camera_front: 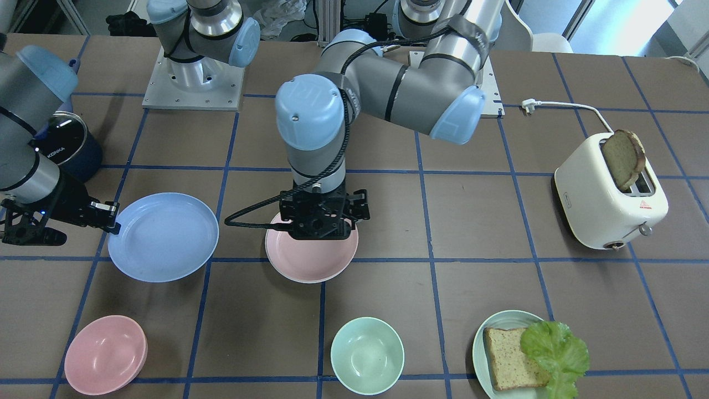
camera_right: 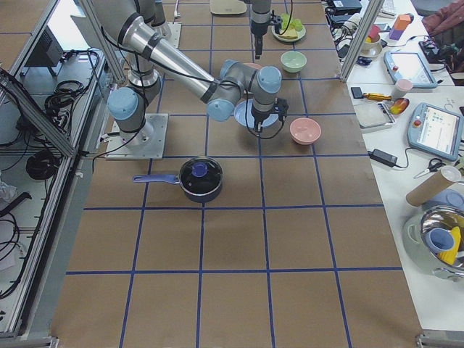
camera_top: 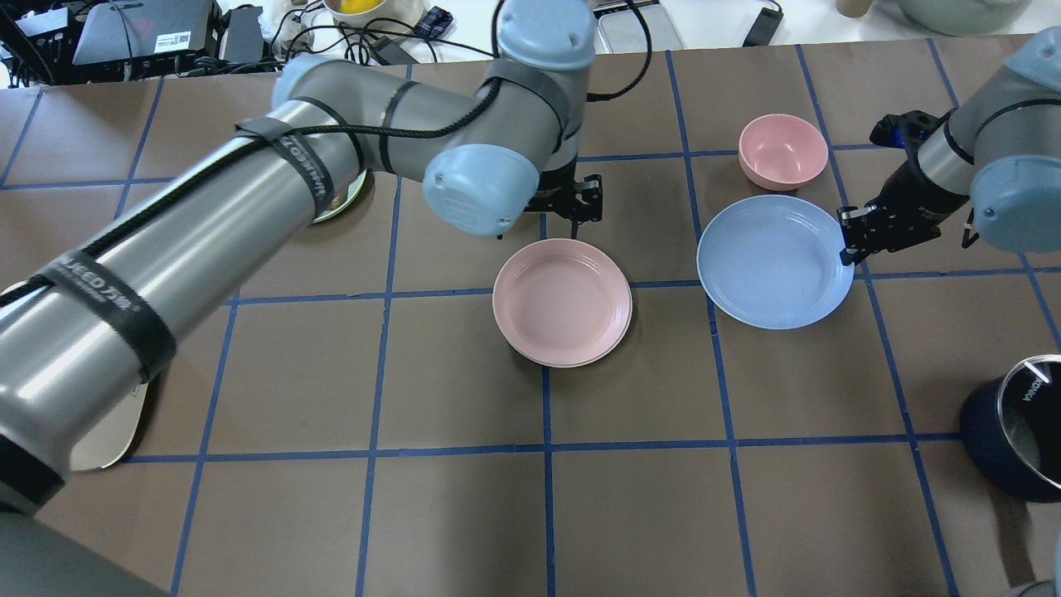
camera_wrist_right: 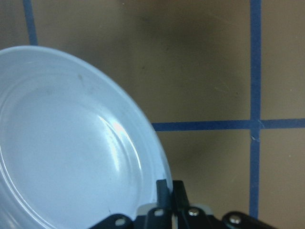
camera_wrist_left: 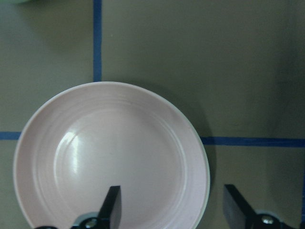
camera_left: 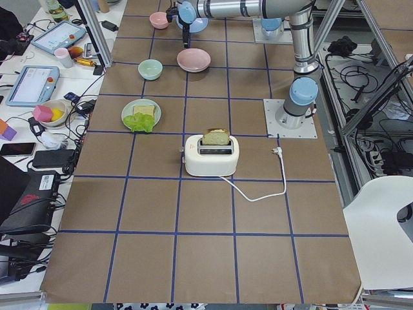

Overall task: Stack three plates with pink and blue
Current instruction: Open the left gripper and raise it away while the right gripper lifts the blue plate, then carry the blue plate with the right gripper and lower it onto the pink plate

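Observation:
The light blue plate will go down from my right gripper on the pale pink plate at the table's middle (camera_front: 308, 243).
The pale pink plate (camera_front: 310, 260) (camera_top: 562, 301) lies at the table's middle. A thin pale rim (camera_top: 612, 349) shows under its edge, so the cream-white plate seems to lie beneath it, almost wholly hidden. My left gripper (camera_front: 321, 219) (camera_top: 572, 207) hangs open over the pink plate's far edge. In the left wrist view (camera_wrist_left: 172, 207) its fingers straddle the rim without touching. The light blue plate (camera_front: 163, 237) (camera_top: 775, 261) (camera_wrist_right: 62, 143) is held in the air, apart, on the robot's right. My right gripper (camera_front: 113, 219) (camera_top: 850, 240) (camera_wrist_right: 169, 191) is shut on its rim.
A pink bowl (camera_front: 105, 354) (camera_top: 783, 151) sits just beyond the blue plate. A mint-green bowl (camera_front: 367, 354) and a mint plate (camera_front: 487, 332) with bread and lettuce lie on the operators' side. A toaster (camera_front: 609, 199) stands on the robot's left, a dark pot (camera_top: 1024, 427) on its right.

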Robot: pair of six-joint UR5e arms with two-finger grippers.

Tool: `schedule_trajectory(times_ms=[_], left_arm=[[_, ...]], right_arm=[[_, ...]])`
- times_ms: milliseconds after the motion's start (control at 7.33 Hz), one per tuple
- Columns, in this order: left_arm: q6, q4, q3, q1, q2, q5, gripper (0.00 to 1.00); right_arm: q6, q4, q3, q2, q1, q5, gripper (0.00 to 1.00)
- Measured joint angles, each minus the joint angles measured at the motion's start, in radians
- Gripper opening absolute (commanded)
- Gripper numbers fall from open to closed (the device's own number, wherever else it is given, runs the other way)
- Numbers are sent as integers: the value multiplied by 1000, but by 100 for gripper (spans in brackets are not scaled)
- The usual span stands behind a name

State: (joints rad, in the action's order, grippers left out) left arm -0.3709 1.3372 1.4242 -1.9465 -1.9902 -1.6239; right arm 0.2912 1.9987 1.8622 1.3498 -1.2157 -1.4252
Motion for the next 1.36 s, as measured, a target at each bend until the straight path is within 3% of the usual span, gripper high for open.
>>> schedule_trajectory(times_ms=[409,818,1227,1364], left_arm=[[80,190,3,148,135,72,100],[117,237,11,234,214,91,100],[187,315,21,258,351,68,100],[193,319,32,267,387,67,100]], right_arm=[[-328,3,-30,-4,-199,17,0],[-668,70,-12,-24,-402,43,0],[-763,158,58,-31,-458,53,2],[-769,183,73,-33,-460,54,59]])
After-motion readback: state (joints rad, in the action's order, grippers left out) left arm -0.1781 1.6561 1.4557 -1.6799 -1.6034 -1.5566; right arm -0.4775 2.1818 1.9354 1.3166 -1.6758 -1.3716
